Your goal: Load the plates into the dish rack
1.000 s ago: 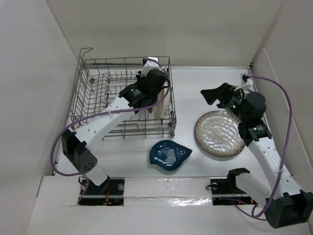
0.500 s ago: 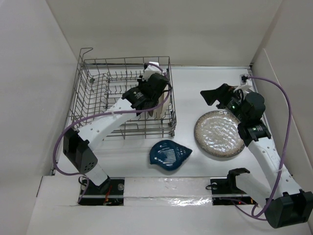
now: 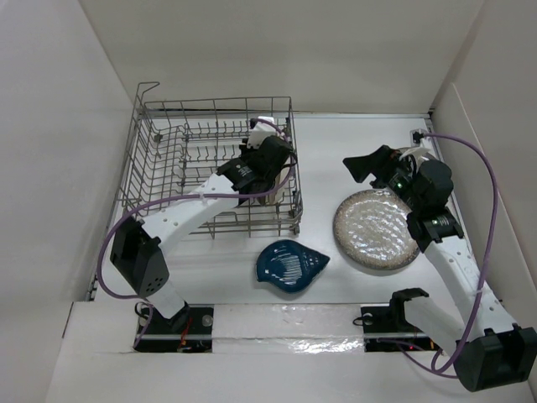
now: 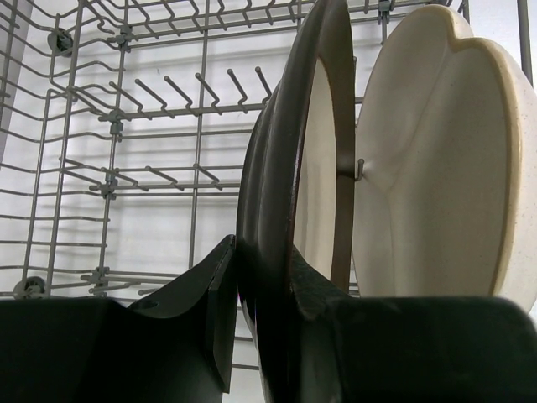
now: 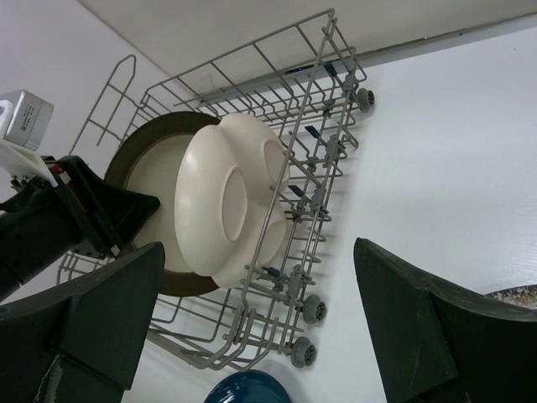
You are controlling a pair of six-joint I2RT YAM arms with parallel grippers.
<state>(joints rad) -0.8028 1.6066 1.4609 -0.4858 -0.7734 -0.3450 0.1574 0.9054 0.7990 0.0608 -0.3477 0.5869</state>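
The dark-rimmed cream round plate, now held upright beside the compartment plate, will be let go by my left gripper upright in the rack (image 3: 267, 170) (image 4: 323, 197), close beside the cream three-compartment plate.
The silver wire dish rack (image 3: 168, 143) stands at the back left. In it the cream three-compartment plate (image 4: 436, 168) stands on edge against the right wall. My left gripper (image 3: 267, 164) is shut on the rim of the dark-brown-rimmed cream round plate (image 4: 289, 210), held upright just left of the compartment plate. Both plates show in the right wrist view, the compartment plate (image 5: 226, 197) in front of the rimmed plate (image 5: 147, 168). My right gripper (image 3: 369, 164) is open and empty above the table, behind the large speckled plate (image 3: 375, 229). The dark blue shell dish (image 3: 291, 265) lies in front of the rack. The grey floral plate is out of view.
The rack's left rows of tines (image 4: 168, 92) hold nothing. The rack has small wheels (image 5: 310, 306) along its right side. White walls close the table on the left, back and right. A white ledge (image 3: 285, 319) runs along the near edge.
My left gripper has moved down a little inside the rack with the rimmed plate. The right arm has not moved.
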